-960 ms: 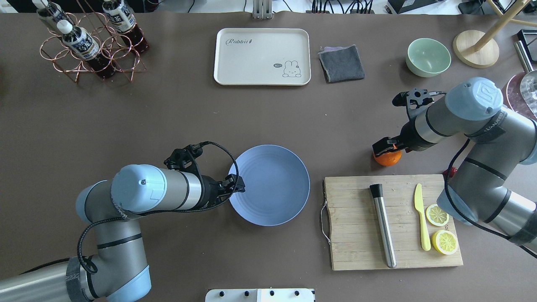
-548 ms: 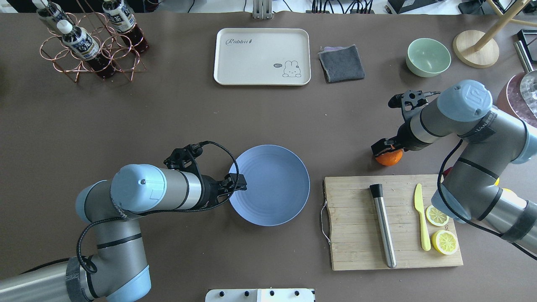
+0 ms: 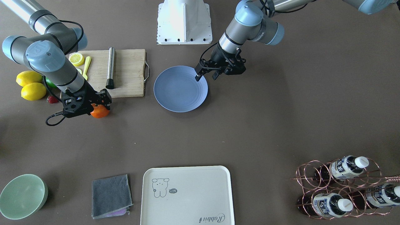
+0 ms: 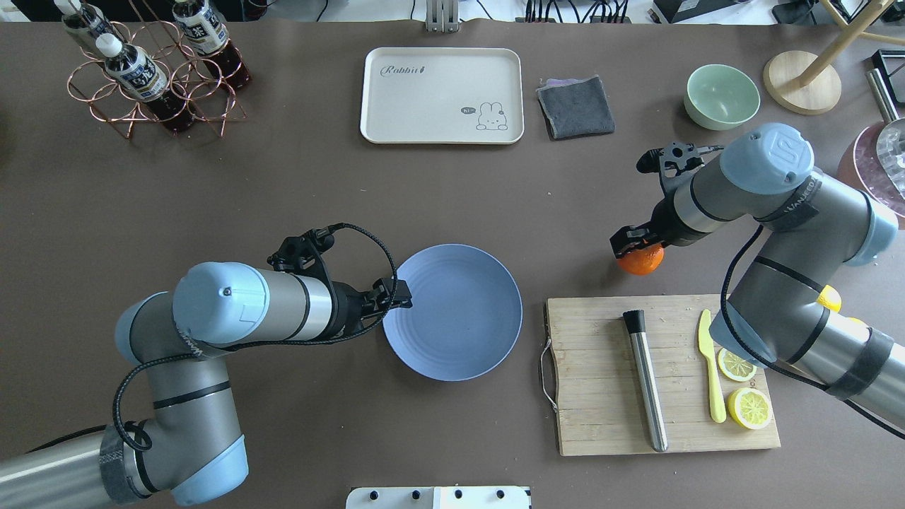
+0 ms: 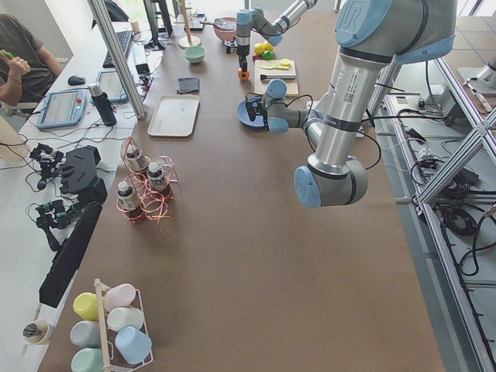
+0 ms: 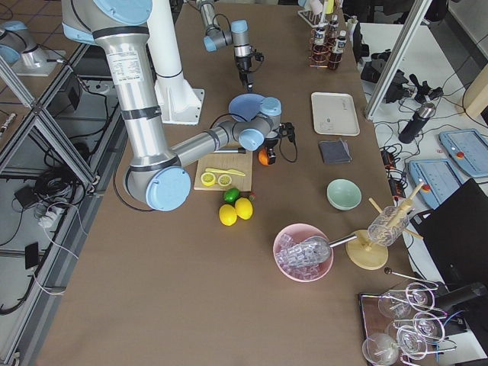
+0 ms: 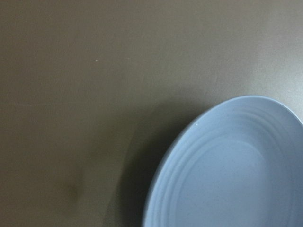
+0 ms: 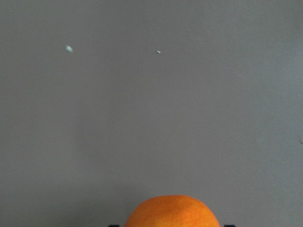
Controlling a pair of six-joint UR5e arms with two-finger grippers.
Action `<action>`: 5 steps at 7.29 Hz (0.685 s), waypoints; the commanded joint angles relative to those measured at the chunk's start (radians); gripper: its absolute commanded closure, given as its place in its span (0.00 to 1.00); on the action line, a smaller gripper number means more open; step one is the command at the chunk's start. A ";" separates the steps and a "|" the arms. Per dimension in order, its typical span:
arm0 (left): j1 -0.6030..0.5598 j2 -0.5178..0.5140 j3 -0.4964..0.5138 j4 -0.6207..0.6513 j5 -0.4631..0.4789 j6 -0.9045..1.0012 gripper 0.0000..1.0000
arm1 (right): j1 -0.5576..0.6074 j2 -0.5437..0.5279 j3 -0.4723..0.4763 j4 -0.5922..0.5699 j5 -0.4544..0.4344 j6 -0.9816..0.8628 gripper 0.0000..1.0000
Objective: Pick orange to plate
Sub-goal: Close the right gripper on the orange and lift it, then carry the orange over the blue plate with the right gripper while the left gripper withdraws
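Observation:
My right gripper will let go of the orange in the middle of the empty blue plate (image 3: 181,90).
The orange (image 4: 642,263) sits between the fingers of my right gripper (image 4: 635,244), which is shut on it, just beyond the cutting board's far edge. It shows in the front view as the orange (image 3: 100,112) under the right gripper (image 3: 90,105), and at the bottom of the right wrist view as the orange (image 8: 173,213). The blue plate (image 4: 459,339) lies empty at mid-table, well to the left of the orange. My left gripper (image 4: 401,294) hovers open over the plate's left rim. The left wrist view shows mostly bare brown table top, with part of the plate (image 7: 236,179) at the lower right.
A wooden cutting board (image 4: 601,410) right of the plate carries a steel rod (image 4: 645,382), a yellow knife (image 4: 710,367) and lemon halves (image 4: 749,408). Whole lemons (image 3: 29,84) lie behind my right arm. A cream tray (image 4: 442,95), grey cloth (image 4: 576,106), green bowl (image 4: 721,95) and bottle rack (image 4: 141,63) line the far side.
My right gripper has carried the orange a little to the left, toward the plate. The left arm has drawn back slightly to the left and away along the plate's rim.

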 commanded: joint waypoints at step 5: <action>-0.357 0.209 -0.122 0.208 -0.356 0.427 0.05 | -0.271 0.467 -0.129 -0.266 -0.193 0.397 1.00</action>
